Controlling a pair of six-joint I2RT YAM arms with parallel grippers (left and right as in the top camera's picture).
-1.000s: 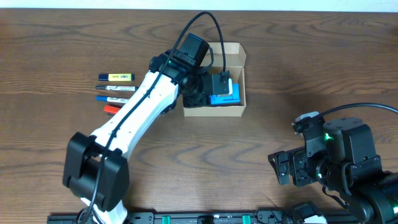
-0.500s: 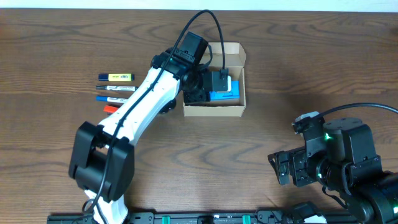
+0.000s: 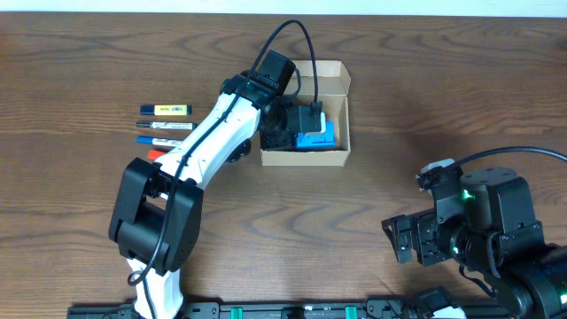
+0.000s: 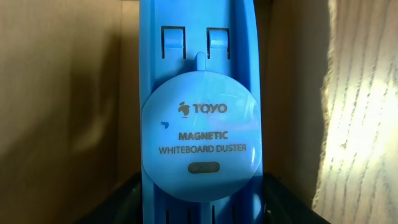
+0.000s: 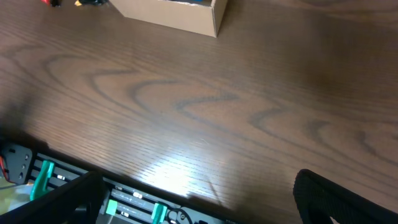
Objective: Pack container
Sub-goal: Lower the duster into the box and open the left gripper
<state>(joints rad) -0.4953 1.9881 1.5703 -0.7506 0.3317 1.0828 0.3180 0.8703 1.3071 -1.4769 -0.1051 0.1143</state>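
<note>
The blue magnetic whiteboard duster will go down inside the cardboard box (image 3: 304, 145) (image 4: 202, 130) along its front side, put there by my left gripper.
The container (image 3: 332, 69) is a tan cardboard box standing open at the back middle of the table. My left gripper (image 3: 306, 120) reaches into it and is shut on a blue magnetic whiteboard duster (image 3: 317, 138). In the left wrist view the duster (image 4: 202, 124) fills the middle between my dark jaws (image 4: 202, 208), with the box's inner wall (image 4: 62, 93) on the left. My right gripper (image 3: 406, 241) is open and empty near the front right. Its fingers sit wide apart in the right wrist view (image 5: 199, 202), where the box (image 5: 180, 18) shows far off.
Several pens lie in a row left of the box: a yellow one (image 3: 165, 110), a black-and-white one (image 3: 166, 126), a blue one (image 3: 155, 140) and a red one (image 3: 158, 154). The table's front rail (image 5: 124, 199) is close to my right gripper.
My left arm has swung its lower part right and forward, and the duster has shifted slightly inside the box. The right arm has not moved.
</note>
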